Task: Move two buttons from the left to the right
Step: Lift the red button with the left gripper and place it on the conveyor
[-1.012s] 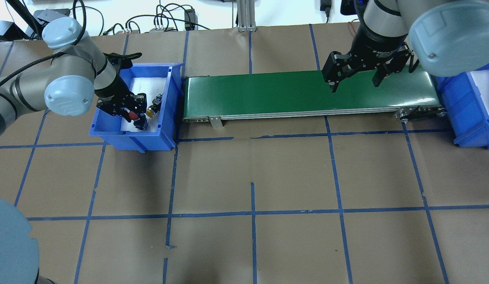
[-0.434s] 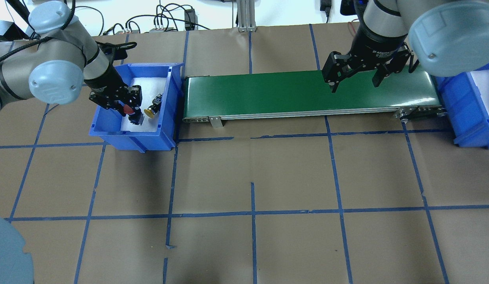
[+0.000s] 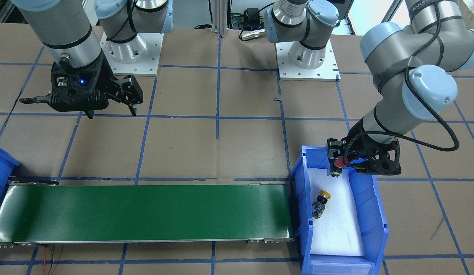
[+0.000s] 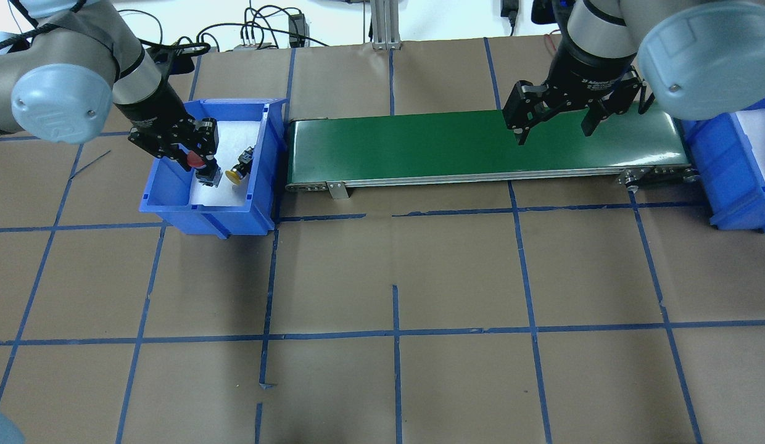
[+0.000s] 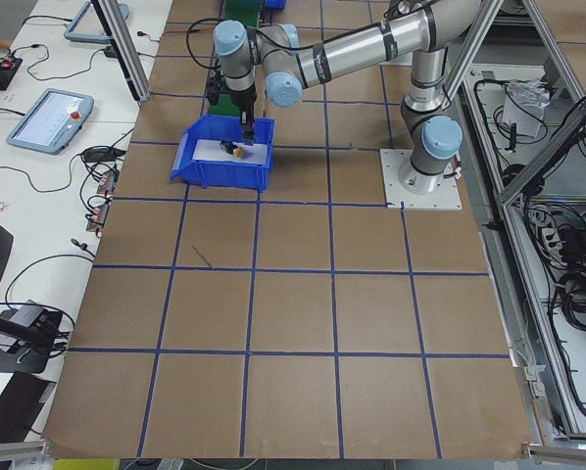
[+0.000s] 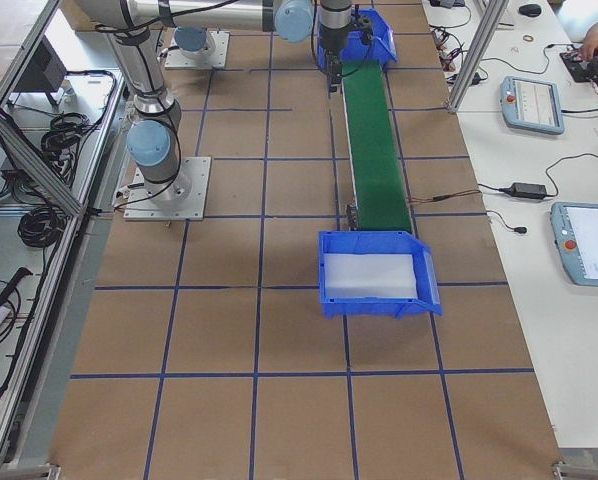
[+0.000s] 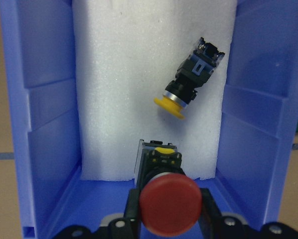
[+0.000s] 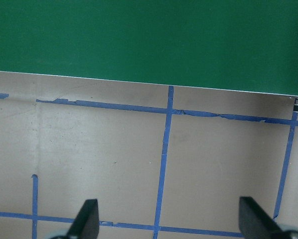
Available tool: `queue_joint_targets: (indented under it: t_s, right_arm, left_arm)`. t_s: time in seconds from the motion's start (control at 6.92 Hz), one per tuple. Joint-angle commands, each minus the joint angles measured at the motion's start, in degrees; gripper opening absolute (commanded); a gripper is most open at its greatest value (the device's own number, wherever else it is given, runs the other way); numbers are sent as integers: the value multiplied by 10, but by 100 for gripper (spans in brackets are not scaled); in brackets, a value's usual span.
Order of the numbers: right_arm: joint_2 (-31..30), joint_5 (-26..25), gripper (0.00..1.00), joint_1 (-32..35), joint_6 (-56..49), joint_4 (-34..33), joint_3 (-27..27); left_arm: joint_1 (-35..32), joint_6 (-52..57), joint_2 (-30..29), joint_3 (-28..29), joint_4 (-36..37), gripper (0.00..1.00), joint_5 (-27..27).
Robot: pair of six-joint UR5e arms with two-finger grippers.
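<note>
My left gripper should release the red-capped button on the green conveyor belt (image 3: 259, 213), close to the blue bin of the yellow-capped button.
My left gripper (image 4: 197, 161) is shut on the red-capped button (image 4: 195, 161) and holds it above the white foam of the left blue bin (image 4: 173, 206); it shows close up in the left wrist view (image 7: 169, 201) and in the front view (image 3: 338, 163). The yellow-capped button (image 4: 237, 174) lies on its side on the foam, to the right of the held one; it also shows in the left wrist view (image 7: 181, 94) and the front view (image 3: 322, 200). My right gripper (image 4: 554, 128) hangs open and empty above the brown table, in front of the right part of the green conveyor belt (image 4: 419, 145).
A second blue bin (image 4: 737, 169) with white foam stands at the conveyor's right end; it also shows in the right side view (image 6: 374, 272). The brown table has blue tape lines. Cables lie along the far edge.
My left gripper has lifted the red-capped button up and back from the foam. The yellow-capped button and the right arm have not moved.
</note>
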Motion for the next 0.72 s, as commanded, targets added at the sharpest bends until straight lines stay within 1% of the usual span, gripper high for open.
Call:
queue_joint_targets:
  t_s: [0.0,0.14,0.29,0.43,0.58]
  right_arm:
    - [0,0,100,-1,0,1,0]
    - [-1,0,100,-2,0,1,-1]
    - [-2,0,100,-1,0,1,-1]
    - [-2,0,100,-2,0,1,-1]
    - [-2,0,100,-2,0,1,-1]
  left_arm:
    - [-68,-77,20,28,-19,23,-10]
    - [-73,-101,17,29,-20,23,-49]
    - [-82,-168,16,23,-21,20,-82]
    - [-108,-188,9,22,-7,19,-82]
    - [-123,-203,-8,19,23,18,-82]
